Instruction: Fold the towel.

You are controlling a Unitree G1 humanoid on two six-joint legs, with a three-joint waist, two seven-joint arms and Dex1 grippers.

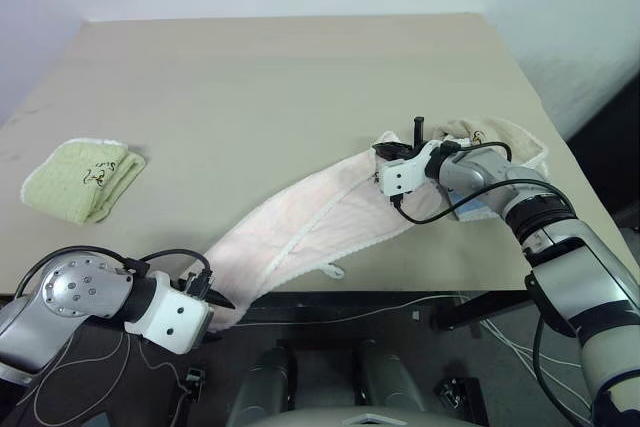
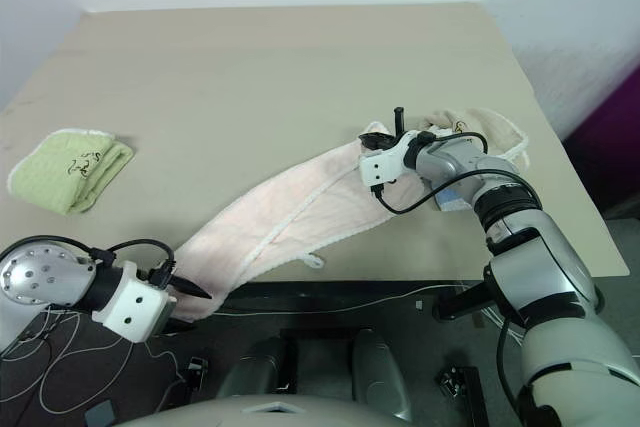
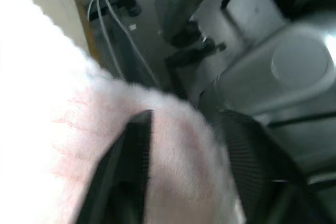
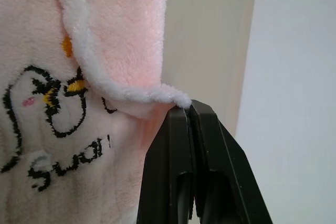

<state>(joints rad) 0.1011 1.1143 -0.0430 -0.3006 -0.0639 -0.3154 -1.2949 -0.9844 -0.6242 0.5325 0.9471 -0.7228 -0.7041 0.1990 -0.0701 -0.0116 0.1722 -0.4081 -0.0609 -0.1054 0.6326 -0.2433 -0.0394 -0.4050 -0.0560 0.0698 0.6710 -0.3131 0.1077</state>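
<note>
My left gripper will pinch the hanging corner (image 3: 182,113) of the pale pink towel, which slants over the table's front edge, before both grippers lift and stretch it.
The pale pink towel (image 1: 320,212) lies stretched in a long band across the table's front, from the front edge up toward the right. My right gripper (image 1: 395,152) is shut on the far end's white hemmed corner, with its fingertips (image 4: 181,116) pressed together at the hem. Dark embroidery (image 4: 52,98) shows beside that corner. The towel's near end hangs over the front edge. There my left gripper (image 1: 218,297), just above table level, stands open with the pink cloth between its fingers (image 3: 128,156).
A folded light green towel (image 1: 82,179) lies at the table's left. A beige towel (image 1: 500,135) sits beside my right gripper near the right edge. The tan table (image 1: 280,77) stretches bare behind the pink towel. Cables (image 1: 400,307) hang below the front edge.
</note>
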